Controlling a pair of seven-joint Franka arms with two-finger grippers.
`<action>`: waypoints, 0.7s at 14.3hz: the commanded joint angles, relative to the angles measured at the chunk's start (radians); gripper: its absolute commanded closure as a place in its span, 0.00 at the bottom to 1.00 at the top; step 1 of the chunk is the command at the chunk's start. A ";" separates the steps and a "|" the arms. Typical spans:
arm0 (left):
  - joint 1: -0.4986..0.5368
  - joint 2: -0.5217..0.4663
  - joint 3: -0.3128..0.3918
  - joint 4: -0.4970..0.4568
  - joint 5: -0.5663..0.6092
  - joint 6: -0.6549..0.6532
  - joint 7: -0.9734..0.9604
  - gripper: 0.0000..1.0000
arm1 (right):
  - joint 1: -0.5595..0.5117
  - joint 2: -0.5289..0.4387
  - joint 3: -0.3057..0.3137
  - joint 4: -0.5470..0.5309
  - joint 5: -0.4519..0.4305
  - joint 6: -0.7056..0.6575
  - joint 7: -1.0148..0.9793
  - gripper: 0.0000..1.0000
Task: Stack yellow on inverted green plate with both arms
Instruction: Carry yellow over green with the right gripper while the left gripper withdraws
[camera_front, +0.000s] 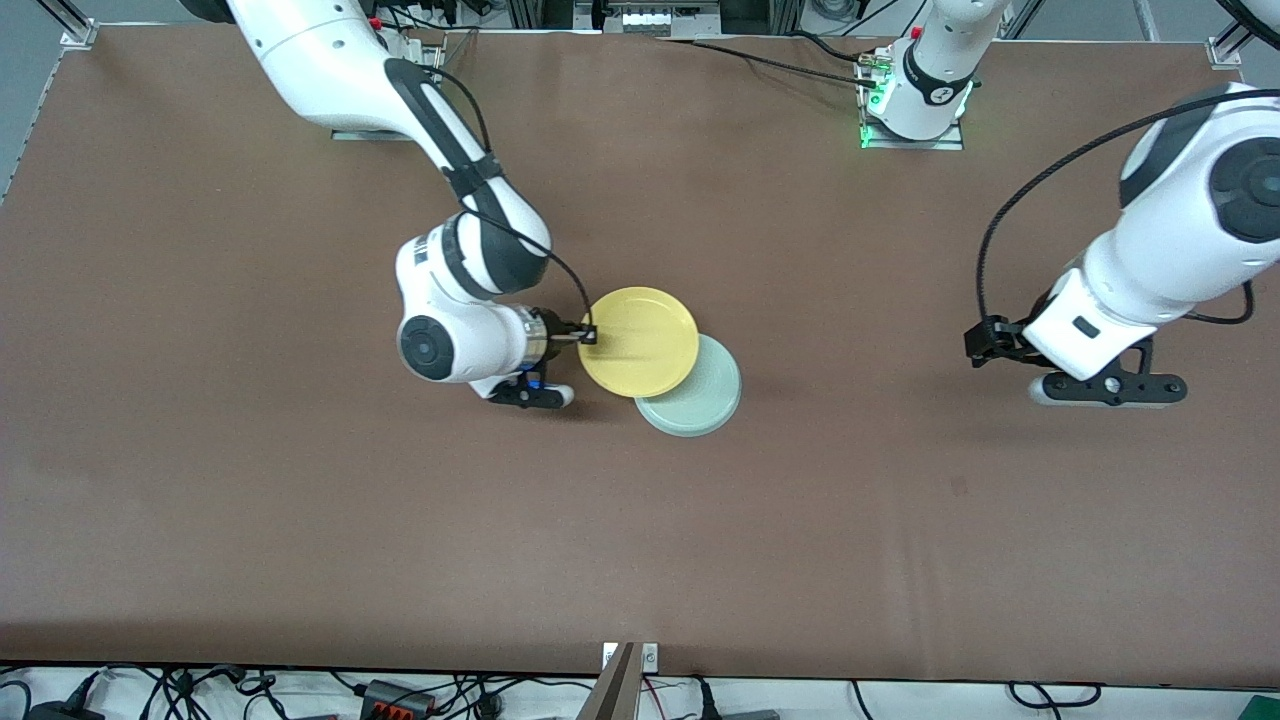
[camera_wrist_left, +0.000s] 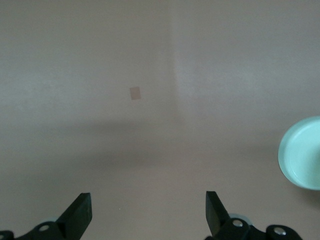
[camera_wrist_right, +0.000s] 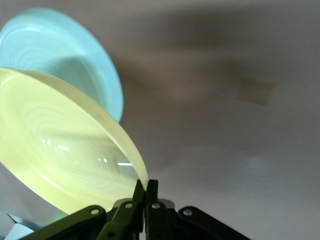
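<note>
The yellow plate will go down squarely over the middle of the green plate (camera_front: 689, 379) (camera_wrist_right: 57, 69) from my right gripper.
My right gripper (camera_front: 588, 335) is shut on the rim of the yellow plate (camera_front: 640, 340) at the edge toward the right arm's end of the table. The plate is right way up, slightly tilted, and overlaps the pale mint-green plate (camera_front: 705, 400), which lies on the table nearer the front camera. In the right wrist view the fingers (camera_wrist_right: 145, 189) pinch the yellow plate's (camera_wrist_right: 65, 155) rim, with the green plate (camera_wrist_right: 55, 50) below it. My left gripper (camera_front: 985, 342) waits open and empty over bare table toward the left arm's end. Its view shows its gripper (camera_wrist_left: 147, 212) and the green plate's (camera_wrist_left: 302, 155) edge.
The brown table mat (camera_front: 300, 520) stretches wide around the plates. A small tan patch (camera_wrist_left: 135, 93) lies on the mat under the left gripper. The left arm's base (camera_front: 912, 110), with a green light, stands at the table's back edge. Cables run along the front edge (camera_front: 400, 690).
</note>
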 joint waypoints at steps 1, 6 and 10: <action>-0.014 -0.050 0.036 0.032 -0.046 -0.020 0.066 0.00 | 0.018 0.062 -0.008 0.084 0.040 -0.004 0.028 1.00; -0.171 -0.162 0.310 0.122 -0.281 -0.022 0.188 0.00 | 0.065 0.125 -0.008 0.127 0.041 0.107 0.073 1.00; -0.293 -0.303 0.572 0.122 -0.482 -0.022 0.332 0.00 | 0.087 0.148 -0.008 0.127 0.041 0.157 0.091 1.00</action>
